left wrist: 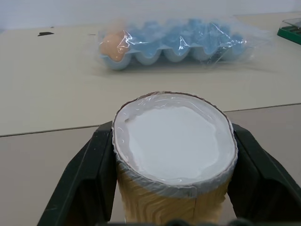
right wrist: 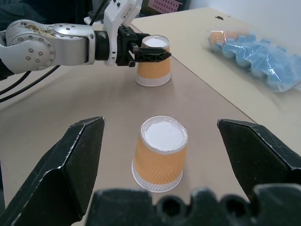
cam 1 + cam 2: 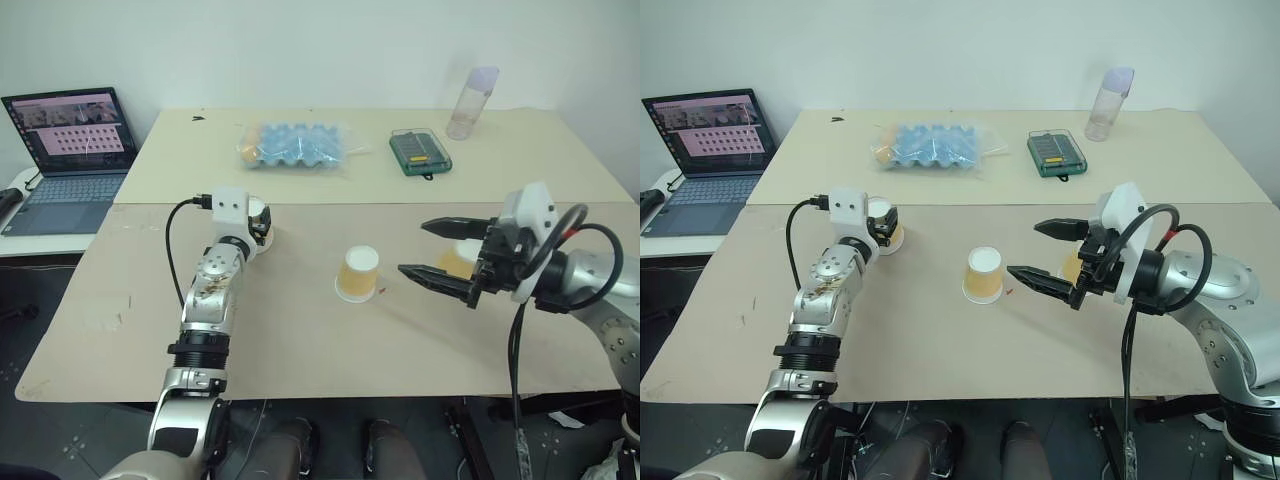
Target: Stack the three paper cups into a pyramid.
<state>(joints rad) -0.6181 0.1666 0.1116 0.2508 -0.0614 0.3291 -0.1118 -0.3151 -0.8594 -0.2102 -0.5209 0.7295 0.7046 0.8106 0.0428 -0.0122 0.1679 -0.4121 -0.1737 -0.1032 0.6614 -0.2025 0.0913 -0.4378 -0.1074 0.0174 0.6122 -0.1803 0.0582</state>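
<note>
The sides of the paper cup (image 3: 456, 263) are now partly hidden behind the fingers of my right gripper. It will close on them, because this cup goes on top.
Three paper cups with yellow-orange sides stand upside down on the brown table sheet (image 3: 300, 350). My left gripper (image 3: 262, 225) is shut on the left cup (image 1: 174, 141). Its black fingers (image 1: 89, 179) press both sides; the cup's rim still rests on the sheet (image 2: 153, 77). The middle cup (image 3: 358, 274) stands free. My right gripper (image 3: 414, 248) hovers open just right of it, jaws wide, pointing at it (image 2: 160, 150). The third cup (image 3: 455, 262) sits behind the right gripper's fingers, partly hidden.
At the back lie a plastic-wrapped blue egg tray (image 3: 295, 147), a green box (image 3: 420, 152) and a tall translucent bottle (image 3: 472, 102). An open laptop (image 3: 70, 160) sits on a side table at the left.
</note>
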